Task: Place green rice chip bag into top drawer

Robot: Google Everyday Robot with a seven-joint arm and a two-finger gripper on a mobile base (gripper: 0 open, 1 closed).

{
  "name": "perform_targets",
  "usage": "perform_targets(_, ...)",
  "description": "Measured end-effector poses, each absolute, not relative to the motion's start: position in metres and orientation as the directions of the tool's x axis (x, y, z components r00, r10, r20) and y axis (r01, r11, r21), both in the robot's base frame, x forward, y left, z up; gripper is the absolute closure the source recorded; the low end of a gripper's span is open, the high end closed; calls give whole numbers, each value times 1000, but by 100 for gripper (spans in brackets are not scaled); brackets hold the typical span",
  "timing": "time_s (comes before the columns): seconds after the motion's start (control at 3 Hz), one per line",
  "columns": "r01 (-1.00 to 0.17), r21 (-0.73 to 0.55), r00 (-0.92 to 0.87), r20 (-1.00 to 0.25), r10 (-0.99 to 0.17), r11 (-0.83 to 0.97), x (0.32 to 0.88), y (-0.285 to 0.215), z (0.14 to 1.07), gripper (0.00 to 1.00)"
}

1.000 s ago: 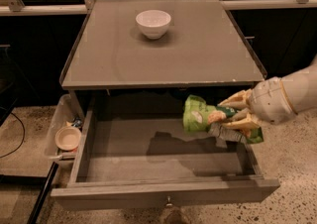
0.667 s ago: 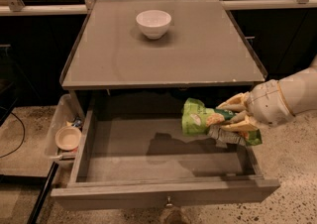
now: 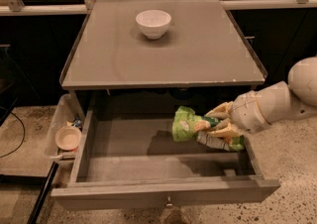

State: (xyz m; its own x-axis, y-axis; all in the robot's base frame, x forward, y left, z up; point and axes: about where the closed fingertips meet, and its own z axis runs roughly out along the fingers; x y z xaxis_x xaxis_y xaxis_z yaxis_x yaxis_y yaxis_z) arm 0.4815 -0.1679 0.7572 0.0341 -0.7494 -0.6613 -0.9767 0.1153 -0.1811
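Observation:
My gripper is going to let go of the green rice chip bag on the bare middle of the open drawer's bottom (image 3: 175,143).
The green rice chip bag (image 3: 190,125) is crinkled and bright green. It is held over the right part of the open top drawer (image 3: 163,193), above the drawer floor. My gripper (image 3: 221,122) comes in from the right on a white arm and is shut on the bag's right end, its yellowish fingers (image 3: 225,131) above and below the foil. The drawer is pulled out wide, with its flat grey front panel and small central knob toward the camera. Its floor is bare under the bag, with the bag's shadow on it.
A small white bowl (image 3: 153,23) stands on the grey tabletop (image 3: 114,59) above the drawer. A clear plastic bin (image 3: 58,119) with a small cream dish (image 3: 68,138) sits on the floor at the drawer's left side. A black cable lies at the far left.
The gripper and the bag have shifted slightly left and down over the drawer. The grip on the bag is unchanged.

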Motion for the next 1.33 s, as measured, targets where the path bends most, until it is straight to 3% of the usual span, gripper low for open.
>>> perform_targets(0.67, -938, -274, 35, -683, -729, 212, 520, -140, 697, 100)
perform_targets(1.33, -939, -315, 130, -701, -702, 140, 530, -114, 669, 100)
